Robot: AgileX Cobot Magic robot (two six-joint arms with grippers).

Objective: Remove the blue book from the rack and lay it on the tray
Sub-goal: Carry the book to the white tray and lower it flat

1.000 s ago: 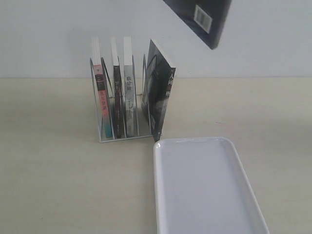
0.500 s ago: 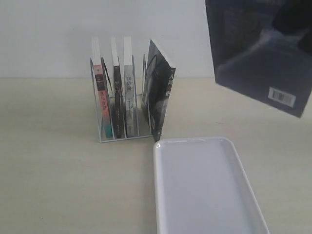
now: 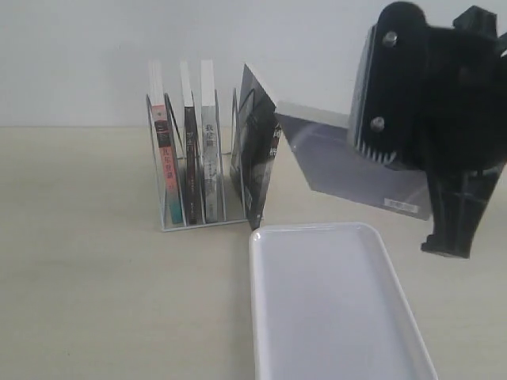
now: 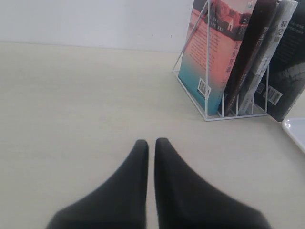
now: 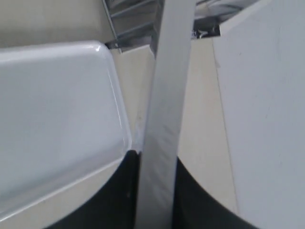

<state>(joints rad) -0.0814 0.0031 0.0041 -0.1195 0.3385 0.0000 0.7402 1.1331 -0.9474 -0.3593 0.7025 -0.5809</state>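
I should set the blue book down with my right gripper inside the far end of the white tray (image 3: pixel 321 260) (image 5: pixel 90 102), near the rack.
My right gripper (image 5: pixel 155 160) is shut on the blue book (image 3: pixel 341 162), pinching its white page edge (image 5: pixel 167 95). The book hangs steeply tilted, closer to upright than flat, just above the far end of the white tray (image 3: pixel 255 301), with its dark back cover and barcode label showing and its front cover hidden. In the right wrist view the tray (image 5: pixel 57 95) lies beside and below the book. The rack (image 3: pixel 194 223) stands to the left of the tray's far corner. Above the table left of the rack (image 4: pixel 209 114), my left gripper (image 4: pixel 151 143) is shut and holds nothing.
The rack holds a pink-and-teal-spined book (image 3: pixel 166 166), two thin dark and grey books (image 3: pixel 202 158), and a larger black-covered book (image 3: pixel 257 158) leaning at its right side near the tray's corner. A pale wall stands behind the beige table (image 3: pixel 95 301).
The book came down from the upper right of the exterior view and began to tip from steep toward flat, above the tray's far end. The right arm dropped into view. The rack's books have not moved.
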